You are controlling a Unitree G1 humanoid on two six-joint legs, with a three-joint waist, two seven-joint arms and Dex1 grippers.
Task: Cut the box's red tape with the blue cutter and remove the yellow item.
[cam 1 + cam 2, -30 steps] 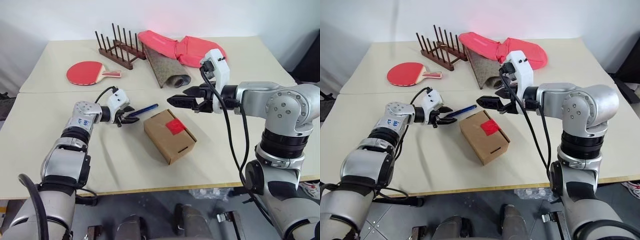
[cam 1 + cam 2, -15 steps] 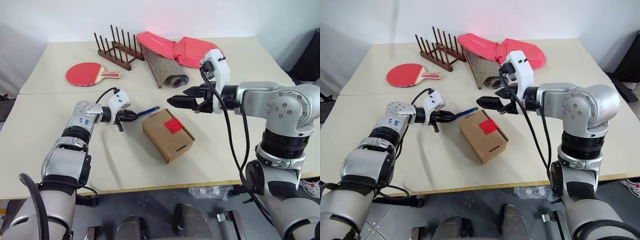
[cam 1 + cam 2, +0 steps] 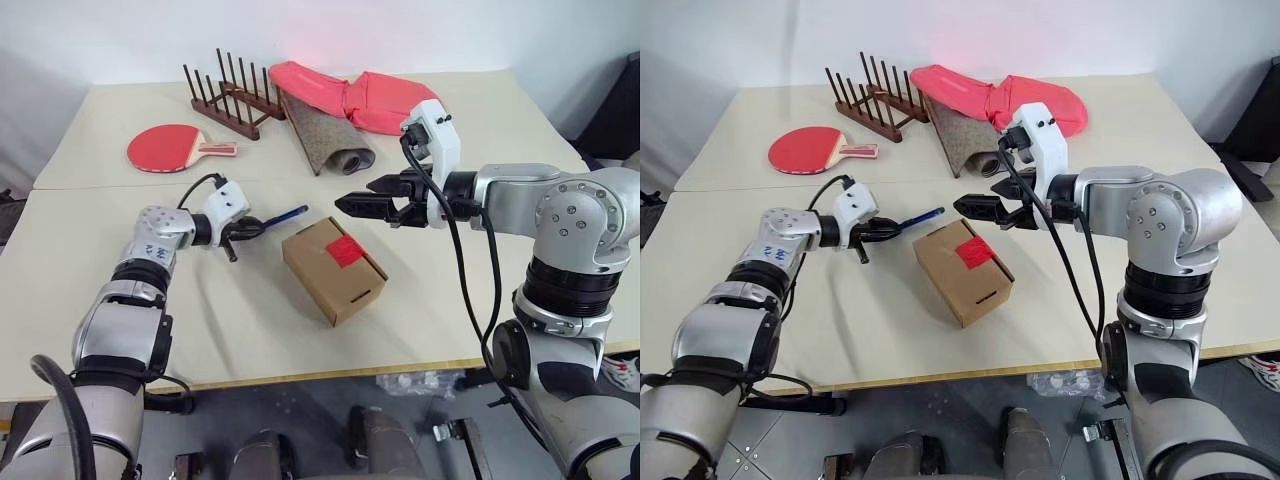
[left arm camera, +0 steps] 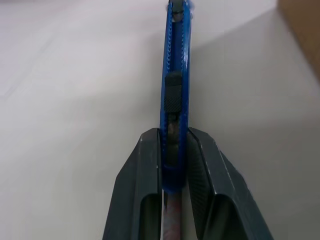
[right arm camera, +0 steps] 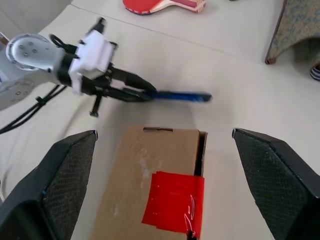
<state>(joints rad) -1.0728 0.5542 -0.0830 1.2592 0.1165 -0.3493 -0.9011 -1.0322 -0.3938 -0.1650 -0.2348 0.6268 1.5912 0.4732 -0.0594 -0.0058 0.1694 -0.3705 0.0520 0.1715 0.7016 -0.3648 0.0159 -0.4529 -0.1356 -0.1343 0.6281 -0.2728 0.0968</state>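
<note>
Next, I release the blue cutter, now held just beside the box, with my left gripper on the bare table (image 3: 273, 314) beside the cardboard box's near long side.
The brown cardboard box (image 3: 334, 271) lies at the table's middle, shut, with the red tape (image 3: 347, 251) over its flap edge. My left gripper (image 3: 250, 228) is shut on one end of the blue cutter (image 3: 286, 214), just left of the box; the cutter sticks out toward the box's far corner. In the left wrist view the cutter (image 4: 175, 75) is pinched between both fingers (image 4: 145, 180). My right gripper (image 3: 355, 196) hovers open above the box's far side, holding nothing. In the right wrist view the tape (image 5: 174, 202) lies below it. The yellow item is hidden.
A red paddle (image 3: 165, 147) lies at the back left. A wooden rack (image 3: 230, 95), a rolled mat (image 3: 328, 135) and a red cloth (image 3: 360, 95) sit along the back. Bare table lies in front of the box.
My left gripper closed on the cutter's end, then drew a little to the left with it. The right gripper stayed still and open.
</note>
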